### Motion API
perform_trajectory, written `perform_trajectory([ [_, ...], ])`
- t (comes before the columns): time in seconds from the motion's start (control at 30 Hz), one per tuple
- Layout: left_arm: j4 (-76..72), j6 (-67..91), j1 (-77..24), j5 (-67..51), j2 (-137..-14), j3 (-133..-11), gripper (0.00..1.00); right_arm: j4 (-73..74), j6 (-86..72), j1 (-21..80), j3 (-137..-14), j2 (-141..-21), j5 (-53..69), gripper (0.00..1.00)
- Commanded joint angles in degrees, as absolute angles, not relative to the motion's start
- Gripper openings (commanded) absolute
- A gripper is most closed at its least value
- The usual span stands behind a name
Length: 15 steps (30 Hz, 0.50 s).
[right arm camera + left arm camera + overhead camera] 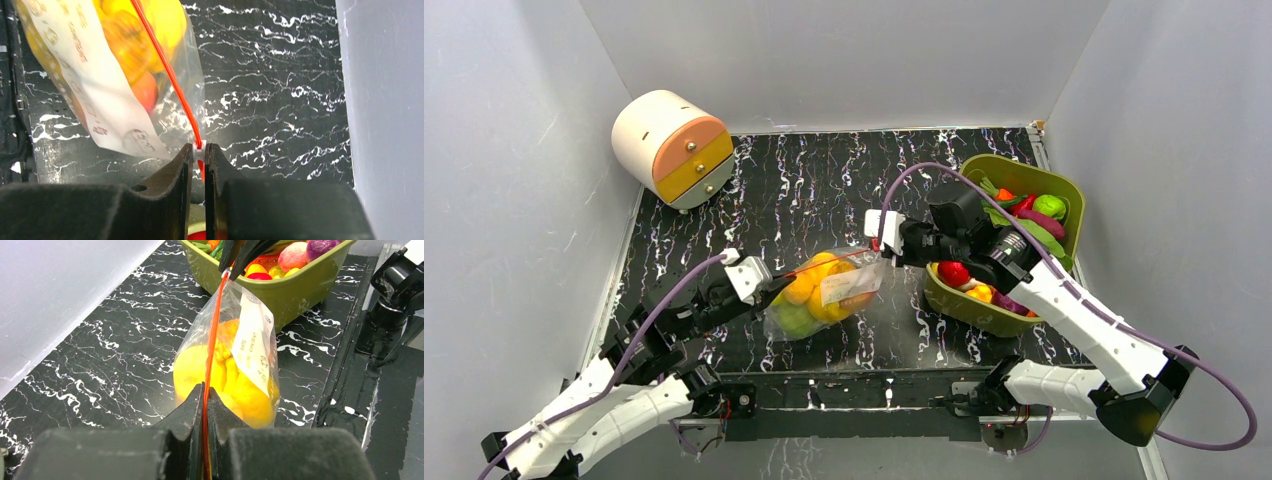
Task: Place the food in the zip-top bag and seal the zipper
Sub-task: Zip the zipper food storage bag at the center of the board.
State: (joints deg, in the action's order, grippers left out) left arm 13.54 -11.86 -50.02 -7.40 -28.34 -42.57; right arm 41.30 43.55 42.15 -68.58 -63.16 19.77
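Observation:
I am going to open my right gripper and let go of the clear zip-top bag on the black marbled table [829,271] beside the olive-green tub.
The clear zip-top bag [829,295] hangs stretched between my two grippers above the table's middle, with yellow, orange and green toy food [809,300] inside. Its red-orange zipper [824,262] runs taut along the top edge. My left gripper [776,282] is shut on the zipper's left end [206,405]. My right gripper [879,245] is shut on the white slider tab [199,149] at the zipper's right end. The bag shows in the left wrist view [235,355] and in the right wrist view [115,75].
An olive-green tub [1064,190] with several more toy fruits and vegetables stands at the right, under my right arm. A small cream drawer unit [669,148] with orange and yellow fronts stands at the back left. Grey walls enclose the black marbled table [824,180].

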Motion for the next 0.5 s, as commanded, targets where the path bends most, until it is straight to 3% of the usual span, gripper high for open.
perform_trajectory([
  [0.0,14.15,-12.73,-50.06,-3.94,-25.46,-44.54,0.0,43.7,45.15,38.93,-69.02,-61.26,15.15,0.0],
  [0.47,15.52,-14.84,-50.06,-1.76,-26.24,-44.19,0.0,46.1,45.7,36.16,-68.39,-59.33,11.09,0.0],
])
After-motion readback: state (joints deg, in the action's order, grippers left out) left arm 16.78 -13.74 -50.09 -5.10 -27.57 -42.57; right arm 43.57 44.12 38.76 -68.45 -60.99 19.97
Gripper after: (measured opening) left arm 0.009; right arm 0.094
